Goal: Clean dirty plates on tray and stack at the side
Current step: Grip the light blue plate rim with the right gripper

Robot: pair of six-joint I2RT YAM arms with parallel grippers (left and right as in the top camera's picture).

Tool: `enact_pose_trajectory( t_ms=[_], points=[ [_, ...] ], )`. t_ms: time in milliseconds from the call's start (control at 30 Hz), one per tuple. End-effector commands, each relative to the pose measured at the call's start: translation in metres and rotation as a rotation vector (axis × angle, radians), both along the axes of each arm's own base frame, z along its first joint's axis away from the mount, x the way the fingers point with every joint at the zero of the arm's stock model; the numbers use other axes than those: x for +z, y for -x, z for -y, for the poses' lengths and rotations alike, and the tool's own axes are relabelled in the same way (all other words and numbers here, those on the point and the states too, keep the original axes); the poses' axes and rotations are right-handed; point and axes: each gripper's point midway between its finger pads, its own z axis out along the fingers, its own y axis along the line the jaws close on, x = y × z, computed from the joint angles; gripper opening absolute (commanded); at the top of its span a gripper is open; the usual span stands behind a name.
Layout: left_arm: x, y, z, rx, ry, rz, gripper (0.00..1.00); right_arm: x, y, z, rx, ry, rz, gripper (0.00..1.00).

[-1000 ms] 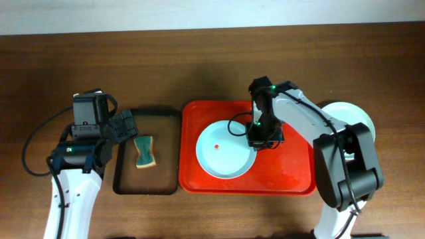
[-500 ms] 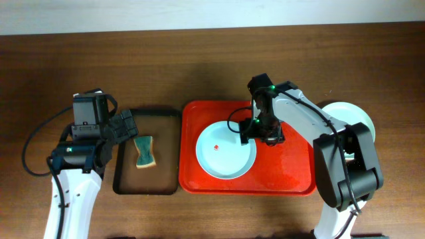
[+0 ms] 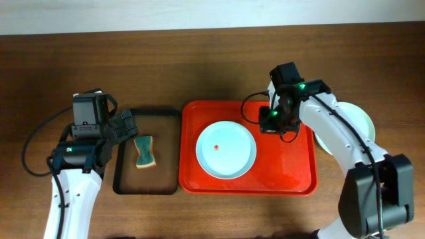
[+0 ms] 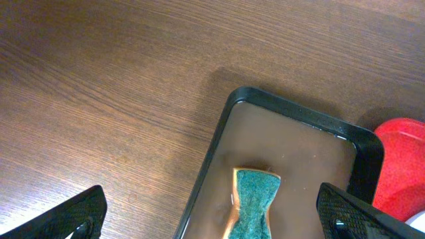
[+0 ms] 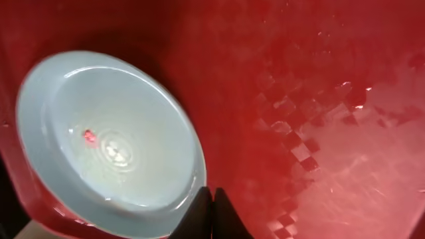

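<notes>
The shut right gripper beside the pale blue plate should open and take the plate's rim (image 3: 252, 138) before my left gripper wipes with the sponge.
A pale blue plate (image 3: 226, 150) with a small red smear (image 3: 217, 145) lies on the red tray (image 3: 292, 174). My right gripper (image 3: 270, 121) is shut and empty. It hovers over the tray just past the plate's upper right rim. In the right wrist view the shut fingertips (image 5: 211, 194) sit beside the plate (image 5: 106, 139), over bare tray (image 5: 319, 99). A pale plate (image 3: 364, 126) lies on the table right of the tray, partly hidden by my right arm. My left gripper (image 3: 126, 129) is open above the black tray; its fingers (image 4: 212, 219) are high up, well clear of the sponge.
A narrow black tray (image 3: 125, 184) stands left of the red tray and holds a teal sponge (image 3: 144, 151), which also shows in the left wrist view (image 4: 255, 199). The black tray's rim (image 4: 292, 106) lies on the bare wooden table (image 3: 199, 60).
My right arm has swung to the right and its gripper has moved up and right, off the plate's right rim. The plate and my left arm have not moved.
</notes>
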Motion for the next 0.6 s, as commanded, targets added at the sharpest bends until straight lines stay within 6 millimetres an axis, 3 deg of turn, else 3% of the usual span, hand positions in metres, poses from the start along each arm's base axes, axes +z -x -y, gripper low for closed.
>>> enact_pose_trajectory(
  t_ms=[0,133,267,333,500,567],
  points=[
    [0.007,-0.003,0.000,0.009,0.013,0.021,0.99,-0.020,0.012,0.002,-0.044,-0.001,-0.057,0.05],
    [0.007,-0.003,0.000,0.009,0.013,0.021,0.99,-0.041,0.010,0.001,-0.069,-0.014,-0.024,0.08],
    [0.007,-0.003,0.000,0.009,0.013,0.021,0.99,-0.043,0.013,-0.007,-0.048,-0.030,-0.021,0.05],
    [0.007,-0.003,0.000,0.009,0.013,0.021,0.99,-0.042,0.011,-0.023,-0.003,-0.038,0.009,0.05],
    [0.007,-0.003,0.000,0.009,0.013,0.021,0.99,-0.044,0.007,-0.016,-0.004,0.019,0.036,0.34],
    [0.007,-0.003,0.000,0.009,0.013,0.021,0.99,-0.044,0.007,-0.015,-0.005,0.024,0.035,0.35]
  ],
)
